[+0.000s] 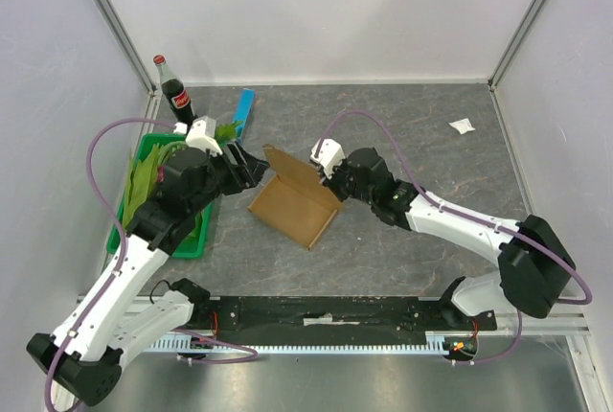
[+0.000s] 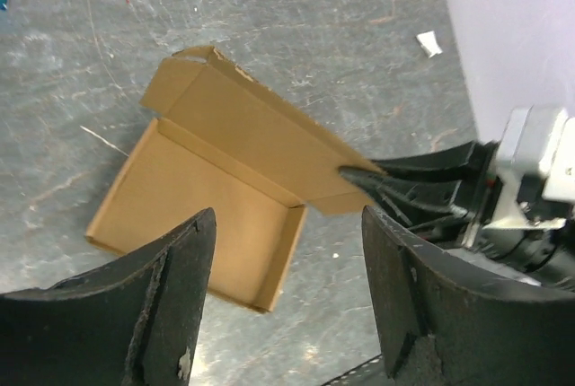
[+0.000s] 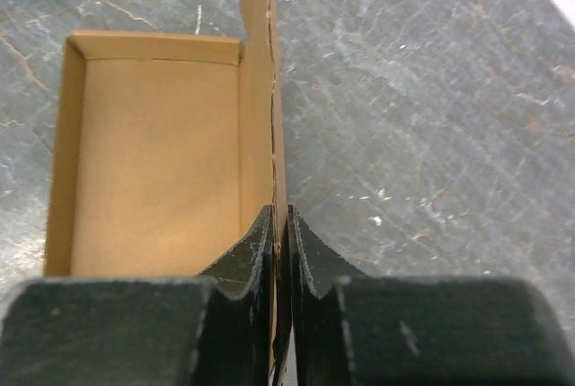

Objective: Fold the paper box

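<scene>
Next, my left gripper pinches the lid's loose end [image 1: 270, 156] as I turn the box square, because the box lies crooked with its lid in my right gripper.
The paper box [image 1: 292, 209] is a brown cardboard tray with low walls raised, lying mid-table, its lid flap [image 1: 299, 171] standing up along the far side. My right gripper [image 1: 320, 169] is shut on the lid's right end; in the right wrist view the flap's edge [image 3: 274, 90] runs between its closed fingers [image 3: 256, 242], above the tray floor [image 3: 153, 162]. My left gripper [image 1: 251, 165] is open and empty, just left of the box. In the left wrist view its fingers [image 2: 180, 260] frame the tray's near corner [image 2: 269, 296], not touching it.
A green basket [image 1: 187, 247] of green material stands at the left under my left arm. A cola bottle [image 1: 175, 94] and a slim blue bar [image 1: 244, 110] are at the back left. A white paper scrap [image 1: 462, 125] lies at the back right. Walls enclose three sides.
</scene>
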